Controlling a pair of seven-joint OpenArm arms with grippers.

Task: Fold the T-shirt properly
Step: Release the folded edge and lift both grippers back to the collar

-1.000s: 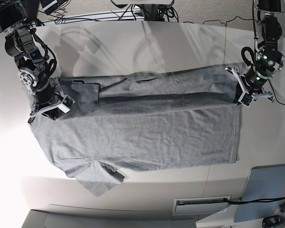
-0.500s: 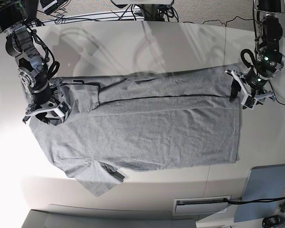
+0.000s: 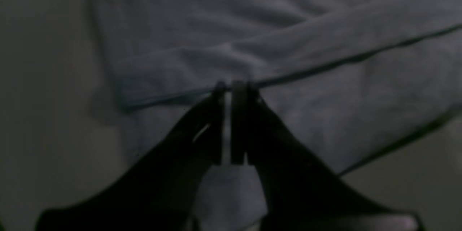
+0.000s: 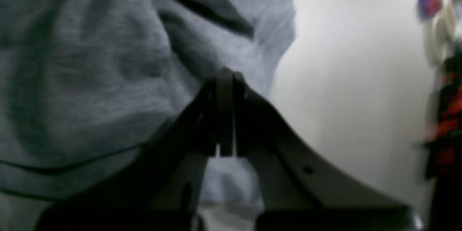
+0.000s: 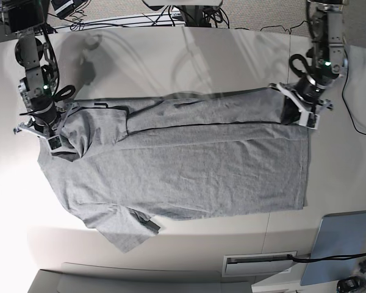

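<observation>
Next, my right gripper should pull the T-shirt's pinched end back toward my base before letting go, so that the T-shirt is left lying closer to me on the white table (image 5: 44,94).
The heather-grey T-shirt (image 5: 189,171) lies spread on the white table (image 5: 171,55), plain side up, with its far long edge folded over toward the middle. One sleeve (image 5: 125,229) sticks out at the near left. My left gripper (image 5: 294,115) is at the shirt's far right corner. In the left wrist view its jaws (image 3: 227,90) are pressed together on the folded edge (image 3: 325,65). My right gripper (image 5: 58,145) is at the far left end by the other sleeve. In the right wrist view its jaws (image 4: 225,75) are pinched on bunched grey cloth (image 4: 108,61).
A blue-grey flat panel (image 5: 341,244) lies at the near right corner. A white slotted plate (image 5: 259,264) sits on the table's front edge. Cables (image 5: 140,18) run along the back. The table's right edge is close to my left arm.
The lifted folded flap has settled flat on the shirt and its dark shadow is gone. Both arms have drawn toward the table's far side, the right arm also outward to the left.
</observation>
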